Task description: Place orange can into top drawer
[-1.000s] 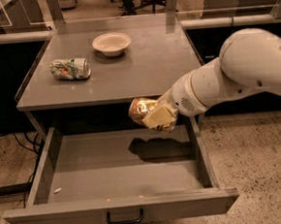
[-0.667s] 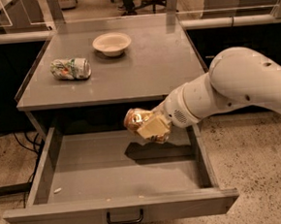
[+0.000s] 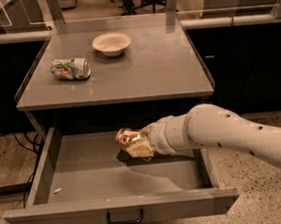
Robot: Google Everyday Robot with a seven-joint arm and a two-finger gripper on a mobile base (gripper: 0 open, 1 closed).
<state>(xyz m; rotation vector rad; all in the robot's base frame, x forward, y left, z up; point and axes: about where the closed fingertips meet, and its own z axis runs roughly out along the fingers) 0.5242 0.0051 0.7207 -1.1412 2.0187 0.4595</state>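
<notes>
Next, my gripper releases the orange can on the middle of the top drawer's bottom (image 3: 136,159), behind the dark bar handle.
The orange can (image 3: 127,137) is shiny orange-gold and dented. My gripper (image 3: 137,144) is shut on it and holds it inside the open top drawer (image 3: 87,174), just above the drawer floor near the middle back. The drawer is a wide shallow grey metal tray pulled fully out, with a dark bar handle (image 3: 124,217) on its front panel. My white arm (image 3: 229,133) reaches in from the right.
A grey table top (image 3: 147,69) above the drawer carries a white-green can (image 3: 70,69) lying on its side at the left and a white bowl (image 3: 111,43) at the back. A small white scrap (image 3: 57,190) lies in the drawer's front left.
My gripper has moved left and down with the orange can, from drawer-rim height into the drawer. The arm has lowered with it.
</notes>
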